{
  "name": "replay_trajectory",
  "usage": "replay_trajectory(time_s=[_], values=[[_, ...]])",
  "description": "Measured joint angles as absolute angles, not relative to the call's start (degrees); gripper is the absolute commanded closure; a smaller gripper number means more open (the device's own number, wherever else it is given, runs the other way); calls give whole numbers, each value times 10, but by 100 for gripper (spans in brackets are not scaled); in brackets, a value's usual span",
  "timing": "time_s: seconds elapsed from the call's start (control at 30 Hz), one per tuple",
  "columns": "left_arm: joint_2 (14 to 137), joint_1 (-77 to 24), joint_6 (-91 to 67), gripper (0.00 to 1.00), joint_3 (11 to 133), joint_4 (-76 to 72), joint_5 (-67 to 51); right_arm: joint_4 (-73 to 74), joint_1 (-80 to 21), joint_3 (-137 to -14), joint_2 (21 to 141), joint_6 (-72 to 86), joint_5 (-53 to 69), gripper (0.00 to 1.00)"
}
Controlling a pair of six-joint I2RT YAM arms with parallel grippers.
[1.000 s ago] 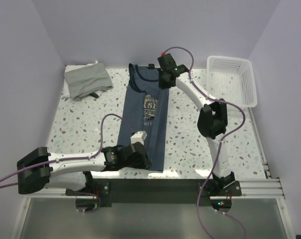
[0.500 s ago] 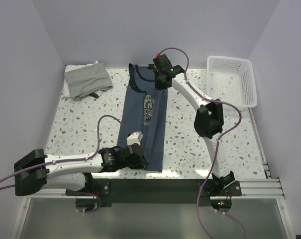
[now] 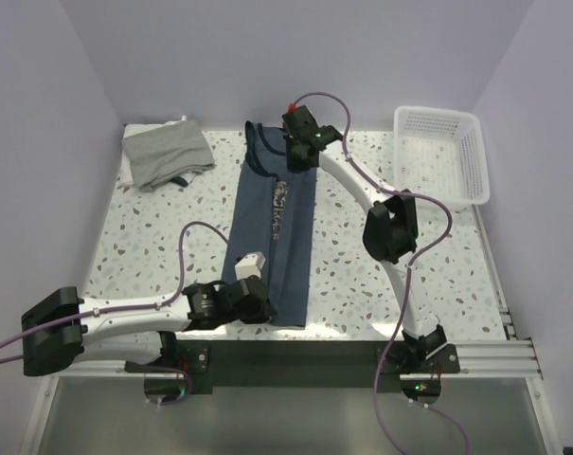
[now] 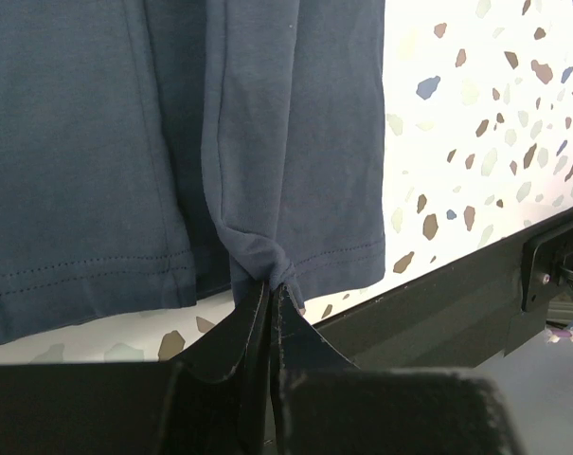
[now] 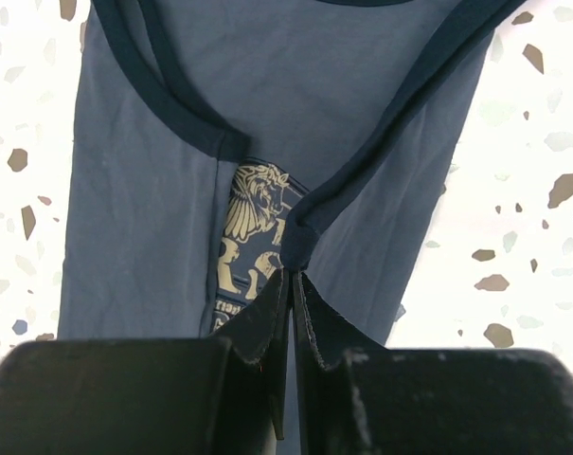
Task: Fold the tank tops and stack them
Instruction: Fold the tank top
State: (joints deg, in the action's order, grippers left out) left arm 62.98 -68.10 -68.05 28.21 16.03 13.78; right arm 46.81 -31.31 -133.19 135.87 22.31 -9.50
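Note:
The left gripper needs to release the navy tank top's hem, now near the table's front edge, against its other folded side near the black front rail (image 3: 271, 323) (image 4: 256, 287).
The navy tank top (image 3: 277, 232) lies lengthwise down the middle of the table, its long sides folded inward so only a strip of the white print shows. My left gripper (image 3: 259, 305) is shut on its bottom hem (image 4: 262, 261) near the table's front edge. My right gripper (image 3: 295, 161) is shut on its dark armhole trim (image 5: 300, 237) at the far end, beside the print (image 5: 253, 227). The grey tank top (image 3: 168, 154) lies folded at the far left, away from both grippers.
A white mesh basket (image 3: 442, 152) stands at the far right. The speckled table (image 3: 153, 237) ends in a black front rail (image 3: 295, 355), which also shows in the left wrist view (image 4: 456, 294). Walls close in the back and sides.
Both grippers have carried the right edge of the navy top leftward over its middle. The top is now narrower and more of the print is covered.

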Motion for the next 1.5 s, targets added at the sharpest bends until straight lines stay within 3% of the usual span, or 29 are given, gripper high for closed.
replay_trajectory(time_s=[0.53, 0.87, 1.0, 1.03, 1.17, 1.27, 1.4, 1.5], values=[[615, -681, -686, 98, 274, 172, 145, 468, -319, -1335, 1366, 223, -95, 89], [612, -681, -699, 88, 270, 178, 151, 456, -320, -1335, 1366, 223, -79, 87], [605, -681, -699, 86, 267, 183, 154, 453, -322, -1335, 1366, 223, -77, 81], [604, -681, -700, 83, 267, 185, 154, 453, -322, -1335, 1366, 224, -77, 79], [600, -681, -699, 53, 267, 191, 155, 451, -322, -1335, 1366, 225, -73, 69], [594, -681, -701, 42, 267, 196, 159, 450, -322, -1335, 1366, 225, -68, 64], [577, -681, -698, 38, 278, 227, 173, 451, -322, -1339, 1365, 224, -65, 54], [569, -681, -689, 36, 317, 263, 190, 454, -322, -1340, 1357, 220, -66, 53]])
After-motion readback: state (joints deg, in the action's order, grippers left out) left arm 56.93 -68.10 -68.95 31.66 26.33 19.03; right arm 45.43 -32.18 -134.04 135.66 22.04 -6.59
